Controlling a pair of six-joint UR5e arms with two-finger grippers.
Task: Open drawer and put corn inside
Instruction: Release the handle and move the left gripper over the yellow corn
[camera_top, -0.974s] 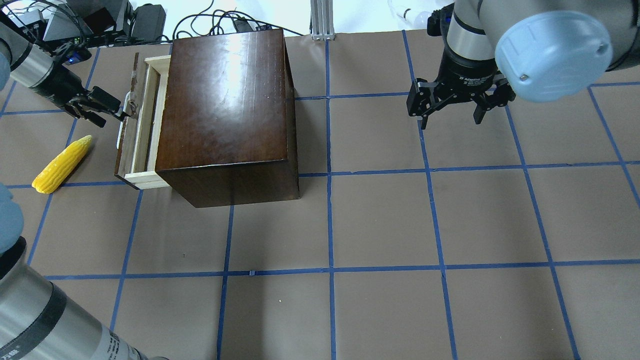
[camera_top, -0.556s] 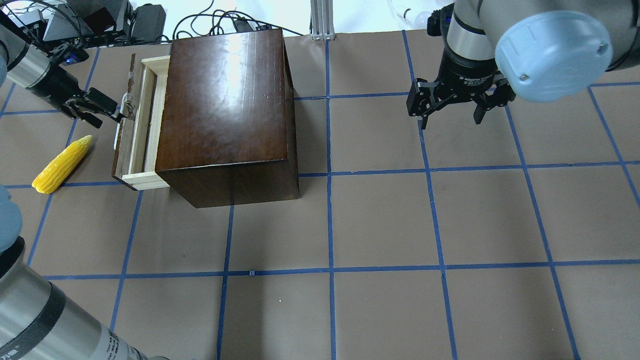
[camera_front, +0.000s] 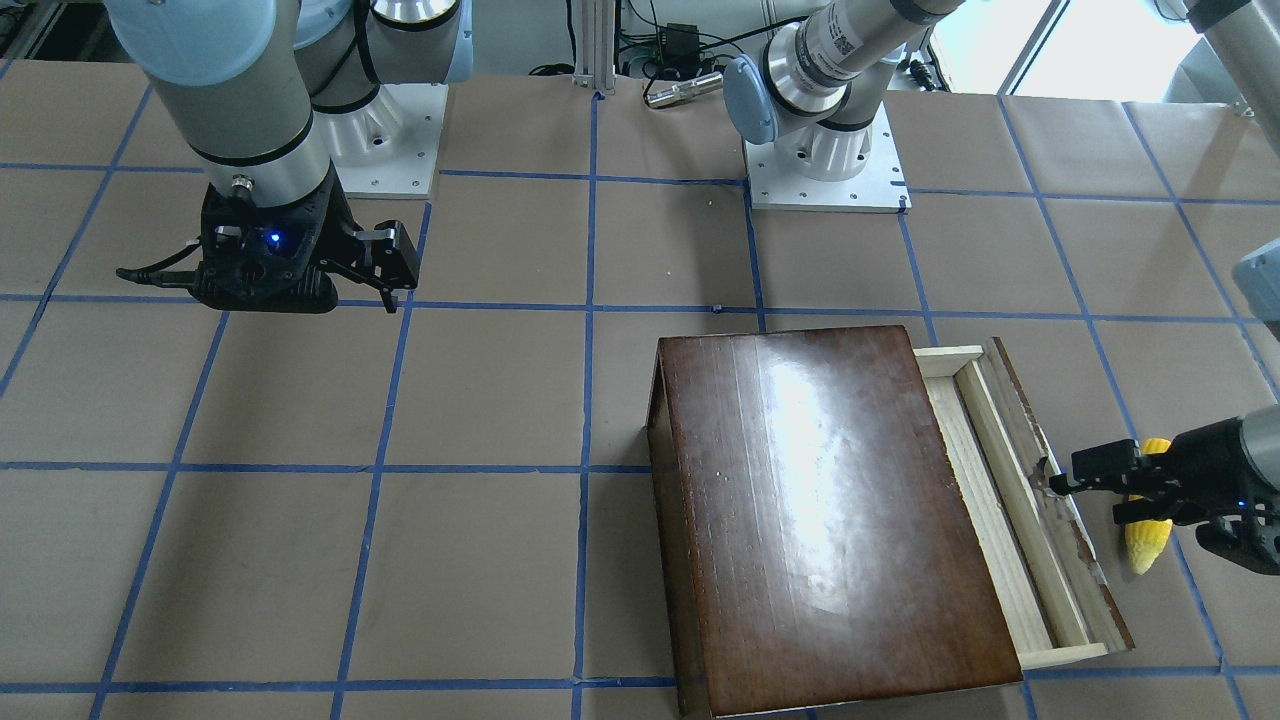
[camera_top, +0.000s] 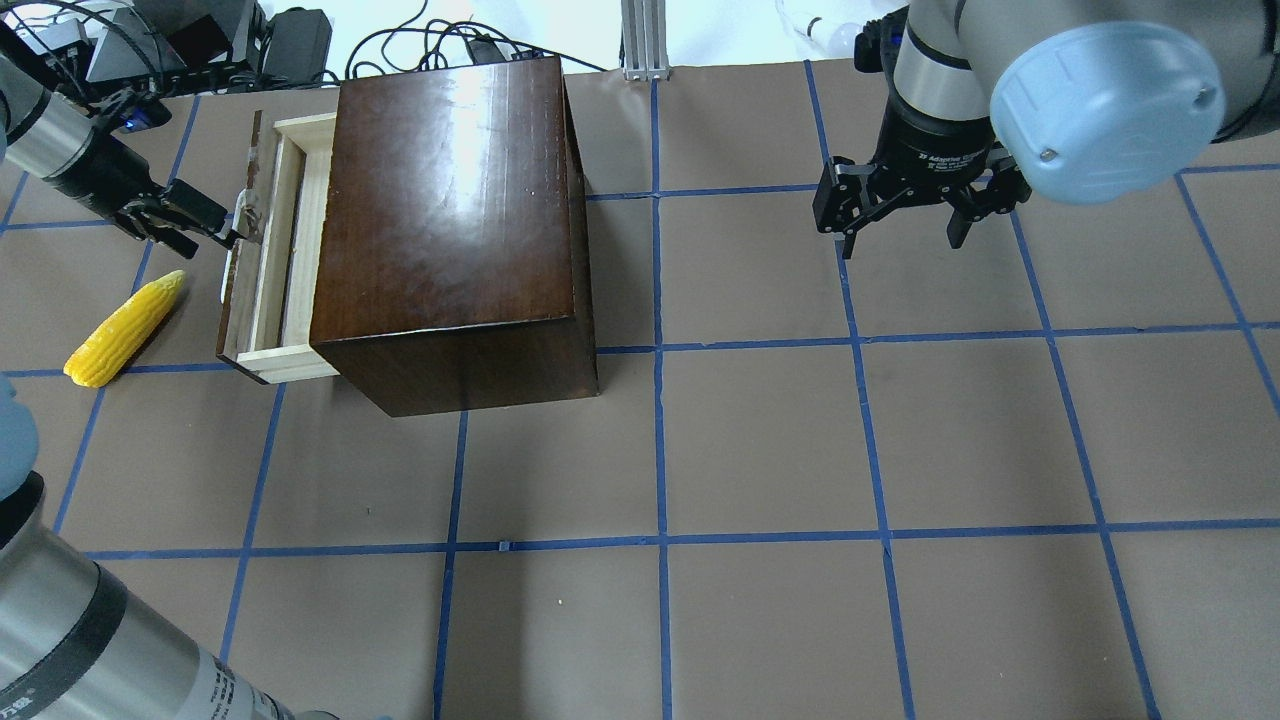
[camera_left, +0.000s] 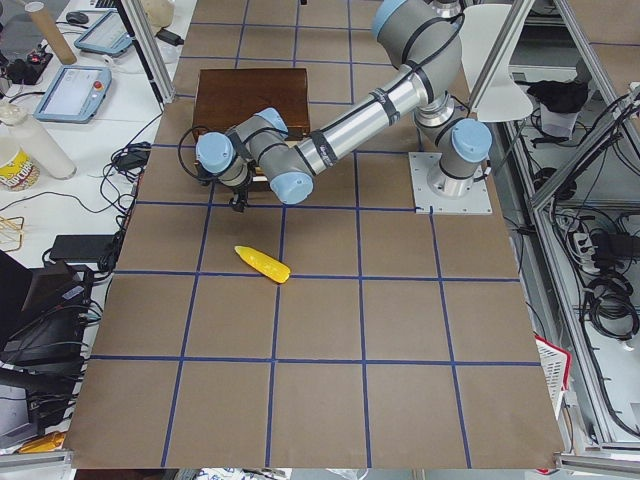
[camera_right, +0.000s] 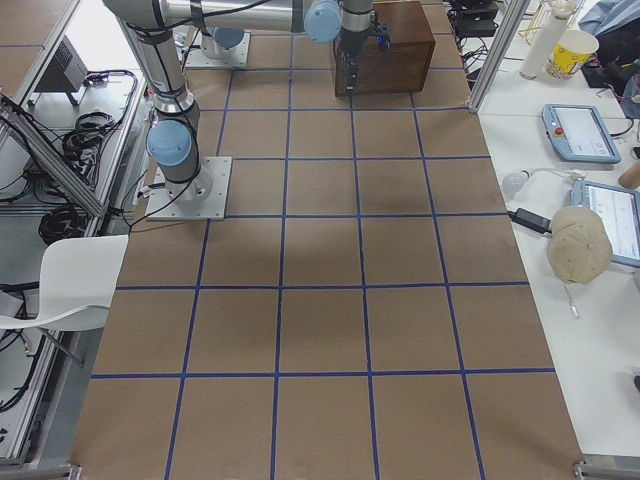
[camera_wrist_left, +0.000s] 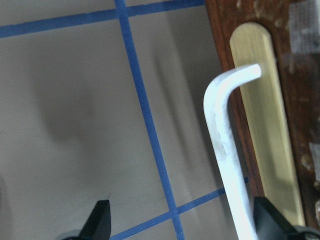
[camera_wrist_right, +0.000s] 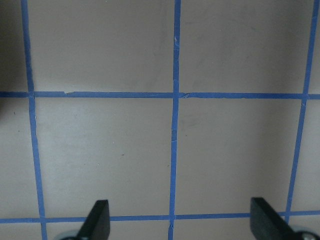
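Note:
Next, I let go of the drawer's handle with my left gripper and close it on the thick end (camera_front: 1155, 446) of the yellow corn, opposite the corn's pointed end.
The dark-brown cabinet (camera_top: 450, 220) stands at the table's far left. Its drawer (camera_top: 290, 250) is pulled partly out to the left, showing pale wood behind the dark front panel (camera_top: 238, 300). My left gripper (camera_top: 228, 232) is open, with one finger hooked behind the white handle (camera_wrist_left: 225, 145) on the drawer front (camera_wrist_left: 300, 125). The yellow corn (camera_top: 125, 328) lies on the table just left of the drawer and also shows in the front-facing view (camera_front: 1148, 540). My right gripper (camera_top: 900, 240) is open and empty, hovering far right of the cabinet.
The table is brown paper with a grid of blue tape lines (camera_top: 660, 450). Cables and equipment (camera_top: 200, 40) lie beyond the far edge behind the cabinet. The right wrist view shows only bare table (camera_wrist_right: 175, 140).
The drawer has slid further out to the left. My left gripper moved left with the handle. The corn and the right arm have not moved.

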